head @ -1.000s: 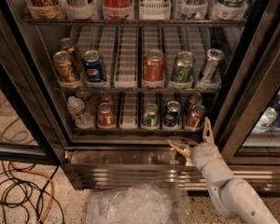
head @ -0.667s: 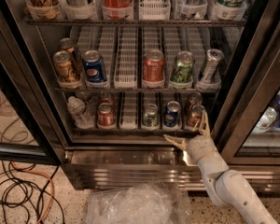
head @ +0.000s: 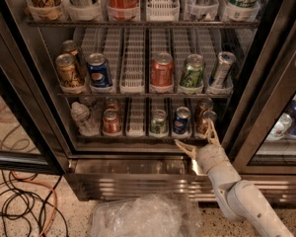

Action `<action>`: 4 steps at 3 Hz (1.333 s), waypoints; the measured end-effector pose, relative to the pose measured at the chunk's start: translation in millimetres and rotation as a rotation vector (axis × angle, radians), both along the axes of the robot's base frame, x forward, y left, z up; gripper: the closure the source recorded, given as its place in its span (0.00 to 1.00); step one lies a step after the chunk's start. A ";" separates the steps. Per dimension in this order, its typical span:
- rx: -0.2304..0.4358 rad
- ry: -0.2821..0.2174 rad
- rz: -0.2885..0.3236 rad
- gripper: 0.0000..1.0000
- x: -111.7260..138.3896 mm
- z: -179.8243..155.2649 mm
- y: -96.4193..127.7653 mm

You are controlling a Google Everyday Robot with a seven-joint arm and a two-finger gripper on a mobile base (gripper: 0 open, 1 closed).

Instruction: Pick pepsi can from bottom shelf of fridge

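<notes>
I should next close my gripper around the middle of the pepsi can (head: 180, 121), between the green can and the copper-brown can on the bottom shelf.
The fridge (head: 34, 107) stands open. On its bottom shelf (head: 138, 137) the pepsi can (head: 181, 121) stands upright in a white lane, between a green can (head: 159, 122) and a copper-brown can (head: 205, 122). My gripper (head: 197, 135) is open and empty at the shelf's front rail, just below and right of the pepsi can. One fingertip (head: 180, 144) lies under the pepsi can, the other (head: 213, 126) stands in front of the copper-brown can.
A red can (head: 111, 122) and a clear bottle (head: 82, 118) stand at the shelf's left. Another blue can (head: 98, 70) and several cans fill the middle shelf. A crumpled plastic bag (head: 138, 216) and cables (head: 19, 201) lie on the floor.
My gripper has moved forward and a little left, toward the front rail of the bottom shelf, closer to the pepsi can. The cans have not moved.
</notes>
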State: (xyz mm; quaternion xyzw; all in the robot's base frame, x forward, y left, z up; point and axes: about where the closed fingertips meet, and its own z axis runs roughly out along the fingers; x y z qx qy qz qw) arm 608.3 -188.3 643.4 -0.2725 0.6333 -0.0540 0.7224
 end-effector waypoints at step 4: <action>0.046 0.047 0.075 0.06 24.2 -24.8 47.0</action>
